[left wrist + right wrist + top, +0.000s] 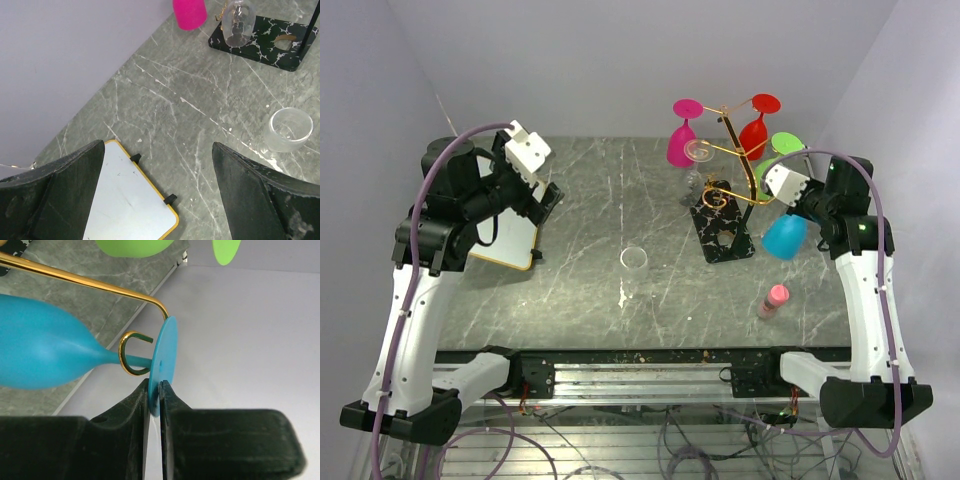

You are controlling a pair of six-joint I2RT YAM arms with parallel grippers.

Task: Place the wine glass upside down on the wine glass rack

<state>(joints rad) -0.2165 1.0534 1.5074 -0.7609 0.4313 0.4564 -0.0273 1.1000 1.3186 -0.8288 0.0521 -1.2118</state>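
Observation:
I should next move my left gripper to the clear cup standing in the middle of the table and close it on the cup's rim (623, 252) (272, 130), on the side toward the whiteboard.
A blue wine glass (785, 236) hangs bowl-down at the right end of the wine glass rack (722, 232), a gold wire stand on a black marbled base. In the right wrist view the stem of the blue wine glass (45, 355) passes through a curled gold hook (131, 352), with its round foot (165, 355) beyond the hook. My right gripper (160, 387) has its two black fingers pressed on either face of that foot. In the top view the right gripper (790, 207) is beside the rack. Far to the left, my left gripper (548, 200) stands open and holds nothing.
Pink (681, 145), red (753, 132), green (775, 150) and clear (237, 22) glasses hang on the rack. A clear cup (634, 259) stands mid-table. A yellow-edged whiteboard (120, 200) lies under the left gripper (157, 145). A pink bottle (774, 300) lies near the right arm.

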